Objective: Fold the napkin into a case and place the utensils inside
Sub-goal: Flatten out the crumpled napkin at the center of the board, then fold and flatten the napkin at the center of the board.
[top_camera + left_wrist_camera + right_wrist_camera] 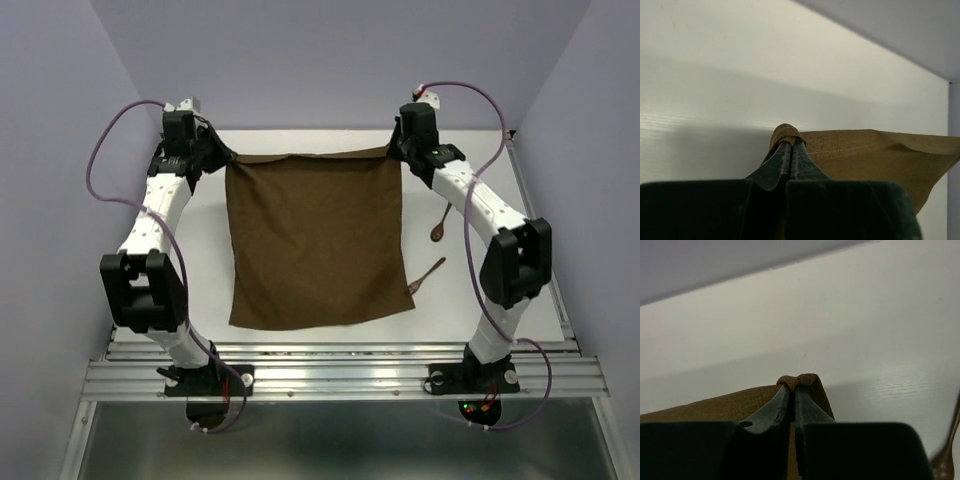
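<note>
I will release the napkin's far corner with my left gripper on the napkin's near half (234, 277), along its side edge.
The dark brown napkin (315, 240) lies spread out as a large sheet in the middle of the white table, unfolded. My left gripper (228, 160) is shut on its far left corner (787, 132). My right gripper (392, 152) is shut on its far right corner (800, 381). Both corners bunch over the fingertips and the far edge is stretched taut between them. To the right of the napkin lie the utensils: the spoon (439, 228) and, nearer, the fork (426, 275). A utensil tip (946, 460) shows at the right edge of the right wrist view.
The white table (560, 300) ends at a metal rail (340, 375) in front, where both arm bases are bolted. Lilac walls (60, 150) close in the left, right and far sides. The right arm's elbow (515, 260) hangs just right of the utensils.
</note>
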Motion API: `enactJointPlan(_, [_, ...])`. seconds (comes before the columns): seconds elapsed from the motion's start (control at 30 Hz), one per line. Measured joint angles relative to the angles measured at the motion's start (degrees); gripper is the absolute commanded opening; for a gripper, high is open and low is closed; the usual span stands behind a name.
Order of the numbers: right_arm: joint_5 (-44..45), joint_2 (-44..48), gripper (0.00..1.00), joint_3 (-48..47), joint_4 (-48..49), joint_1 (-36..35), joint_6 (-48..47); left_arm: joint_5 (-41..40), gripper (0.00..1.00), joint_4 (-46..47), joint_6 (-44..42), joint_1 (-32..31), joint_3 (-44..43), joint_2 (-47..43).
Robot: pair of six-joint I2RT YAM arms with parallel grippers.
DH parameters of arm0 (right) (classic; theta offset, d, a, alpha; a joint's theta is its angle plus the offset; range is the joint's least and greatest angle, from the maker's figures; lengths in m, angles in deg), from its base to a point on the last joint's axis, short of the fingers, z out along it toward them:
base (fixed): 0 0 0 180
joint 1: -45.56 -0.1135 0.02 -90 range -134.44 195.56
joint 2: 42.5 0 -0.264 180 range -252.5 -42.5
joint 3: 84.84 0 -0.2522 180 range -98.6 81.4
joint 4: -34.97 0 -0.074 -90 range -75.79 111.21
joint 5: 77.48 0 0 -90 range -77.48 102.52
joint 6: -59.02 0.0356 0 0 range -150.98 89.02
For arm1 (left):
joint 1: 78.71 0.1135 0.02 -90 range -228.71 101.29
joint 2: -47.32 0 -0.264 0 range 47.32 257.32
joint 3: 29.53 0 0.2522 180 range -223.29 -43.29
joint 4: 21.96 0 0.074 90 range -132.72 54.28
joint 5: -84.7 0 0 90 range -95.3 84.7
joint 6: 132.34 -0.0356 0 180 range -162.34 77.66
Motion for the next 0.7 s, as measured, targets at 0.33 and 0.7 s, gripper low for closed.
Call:
enactJointPlan(0.33, [-7.3,-24.1,0.01,-16.6,-0.2,5.0,-0.1,-0.1,0.00,-0.9,1.3,1.5,-7.0,20.3])
enactJointPlan(0.7, [-12.8,-32.0,0.01,-26.5,0.0,7.0,1.5,2.8,0.00,-1.4,1.9,2.5,-18.6,31.8])
